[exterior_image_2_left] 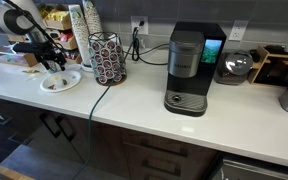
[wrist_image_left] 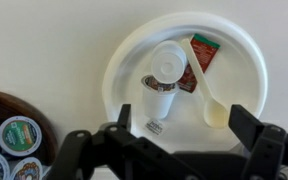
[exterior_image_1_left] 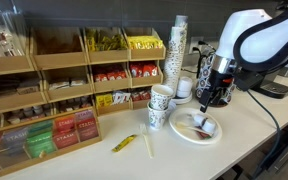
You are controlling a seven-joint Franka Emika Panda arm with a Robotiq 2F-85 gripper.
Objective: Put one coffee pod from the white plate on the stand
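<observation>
My gripper is going to close around the body of the white coffee pod (exterior_image_1_left: 204, 120) (wrist_image_left: 158, 97) that lies on its side, next to the other white pod.
The white plate (wrist_image_left: 239, 50) lies on the counter and holds a white coffee pod (wrist_image_left: 161, 92) on its side, with a second white pod against its top. A red packet (wrist_image_left: 202, 55) and a white plastic spoon (wrist_image_left: 208, 95) lie beside them. My gripper (wrist_image_left: 186, 112) is open and empty, hovering over the plate with the pod just ahead of its left finger. The brown-rimmed stand (wrist_image_left: 9, 135), with its green-and-white pod lids, is at the lower left. In both exterior views the gripper (exterior_image_1_left: 212, 96) (exterior_image_2_left: 54, 63) hangs above the plate (exterior_image_1_left: 187, 133) (exterior_image_2_left: 61, 84), next to the stand (exterior_image_2_left: 108, 58).
Patterned paper cups (exterior_image_1_left: 160, 102) and a tall cup stack (exterior_image_1_left: 179, 40) stand near the plate. Wooden shelves of packets (exterior_image_1_left: 64, 90) fill the back. A yellow packet (exterior_image_1_left: 124, 143) lies on the counter. The black coffee machine (exterior_image_2_left: 187, 70) and a cable (exterior_image_2_left: 102, 95) sit beyond the stand.
</observation>
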